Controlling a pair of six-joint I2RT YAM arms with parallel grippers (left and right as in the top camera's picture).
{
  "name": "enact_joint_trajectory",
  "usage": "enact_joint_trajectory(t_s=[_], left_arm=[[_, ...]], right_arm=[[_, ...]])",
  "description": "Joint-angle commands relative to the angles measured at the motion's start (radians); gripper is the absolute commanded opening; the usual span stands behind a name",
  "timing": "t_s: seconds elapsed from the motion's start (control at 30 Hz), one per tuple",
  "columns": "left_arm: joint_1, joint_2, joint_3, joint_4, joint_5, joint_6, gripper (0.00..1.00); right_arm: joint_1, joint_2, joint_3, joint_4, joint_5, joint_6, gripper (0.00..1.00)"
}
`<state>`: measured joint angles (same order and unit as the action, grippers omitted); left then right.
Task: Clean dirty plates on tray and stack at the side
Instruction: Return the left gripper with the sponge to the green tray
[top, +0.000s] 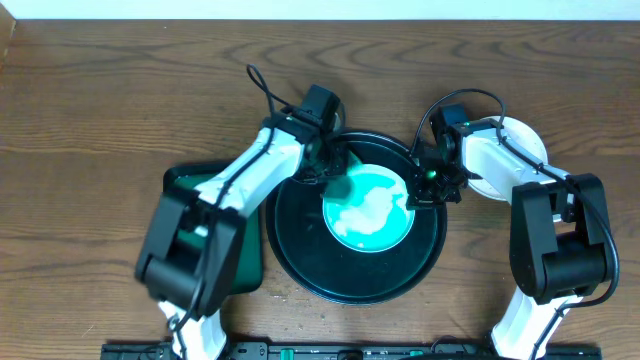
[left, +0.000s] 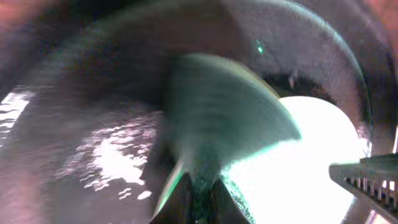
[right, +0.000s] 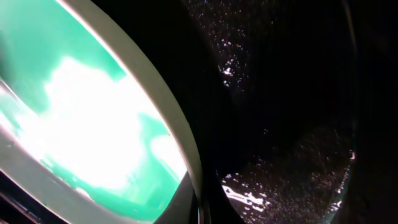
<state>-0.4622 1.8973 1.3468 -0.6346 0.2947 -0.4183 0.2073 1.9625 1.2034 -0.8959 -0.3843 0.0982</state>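
The robot's left gripper should release the teal wiper just past the middle of the rectangular green tray (top: 215, 213).
A white plate (top: 368, 206) with a wide teal-green smear lies in the middle of the round dark tray (top: 300, 250). My left gripper (top: 333, 172) is over the plate's upper left edge, shut on a teal wiper (left: 217, 118). The wiper shows as a blurred wedge in the left wrist view, beside the bright plate (left: 311, 168). My right gripper (top: 421, 186) is shut on the plate's right rim. In the right wrist view that rim (right: 186, 155) runs down between the jaws, with the smeared plate (right: 93, 124) on the left and the tray (right: 280, 93) on the right.
Another white plate (top: 527, 140) lies on the wooden table to the right of the tray, partly under my right arm. A rectangular green tray (top: 190, 180) sits to the left, mostly covered by my left arm.
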Motion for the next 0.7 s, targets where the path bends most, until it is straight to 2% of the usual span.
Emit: enact_joint_trajectory(t_s=[0.0, 0.17, 0.37, 0.67], left_arm=[[0.020, -0.101, 0.004, -0.053, -0.157, 0.017, 0.07], [0.073, -0.154, 0.004, -0.193, -0.305, -0.003, 0.07], [0.192, -0.151, -0.007, -0.294, -0.308, -0.006, 0.07], [0.390, -0.149, -0.071, -0.298, -0.307, -0.061, 0.07]], right_arm=[[0.010, 0.035, -0.015, -0.002, 0.055, -0.010, 0.01], [0.010, 0.035, -0.015, -0.001, 0.055, -0.010, 0.01], [0.010, 0.035, -0.015, -0.001, 0.055, -0.010, 0.01], [0.010, 0.035, -0.015, -0.001, 0.055, -0.010, 0.01]])
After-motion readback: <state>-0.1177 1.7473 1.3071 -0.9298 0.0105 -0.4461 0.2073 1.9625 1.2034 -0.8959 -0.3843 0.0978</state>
